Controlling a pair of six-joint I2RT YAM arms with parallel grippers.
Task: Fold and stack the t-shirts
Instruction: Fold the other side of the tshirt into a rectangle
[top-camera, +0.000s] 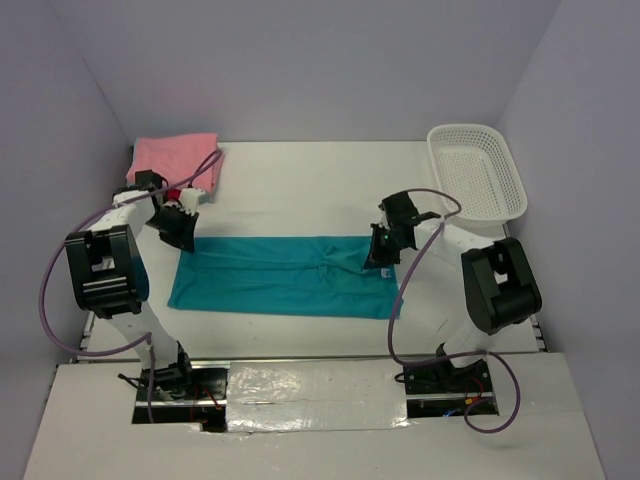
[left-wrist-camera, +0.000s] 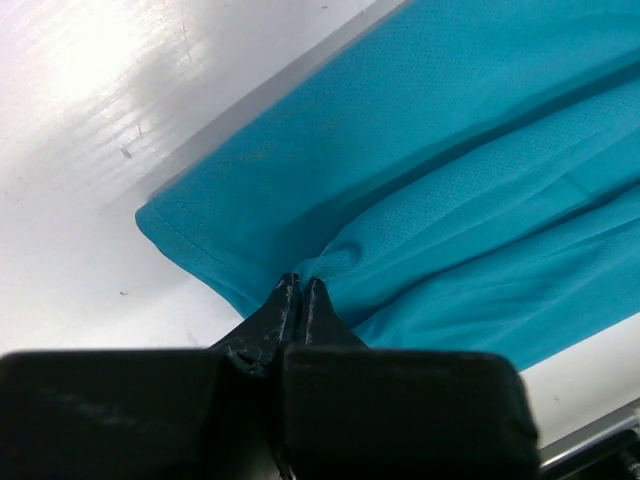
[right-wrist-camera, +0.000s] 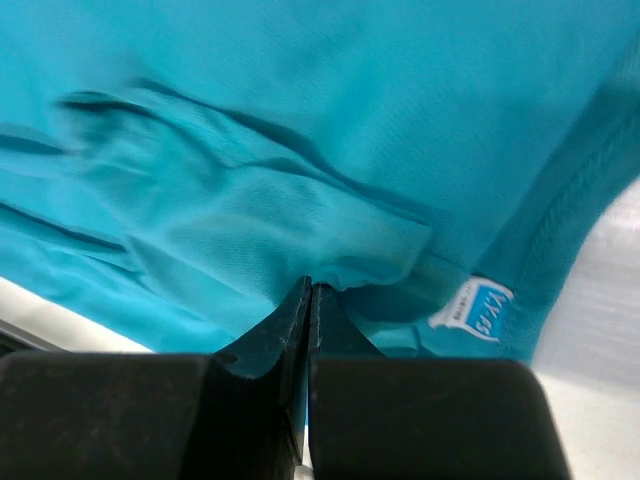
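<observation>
I need to use my left gripper to release the pinched fold midway (top-camera: 178, 271) along the short end of the teal-blue t-shirt that lies nearest the salmon pink t-shirt.
A darker teal-blue t-shirt (top-camera: 285, 275) lies spread across the middle of the table, folded lengthwise into a long band. My left gripper (top-camera: 186, 237) is shut on its left end, where the cloth (left-wrist-camera: 430, 200) bunches at the fingertips (left-wrist-camera: 300, 284). My right gripper (top-camera: 378, 256) is shut on the right end, pinching a fold (right-wrist-camera: 300, 230) next to the collar label (right-wrist-camera: 478, 308). A folded salmon pink t-shirt (top-camera: 175, 158) rests at the back left, with a bit of crimson red (top-camera: 159, 180) showing beside it.
A white plastic lattice basket (top-camera: 477, 172) stands at the back right. The table's front edge (top-camera: 320, 358) runs just past the arm bases. Purple-grey walls close in the table on three sides.
</observation>
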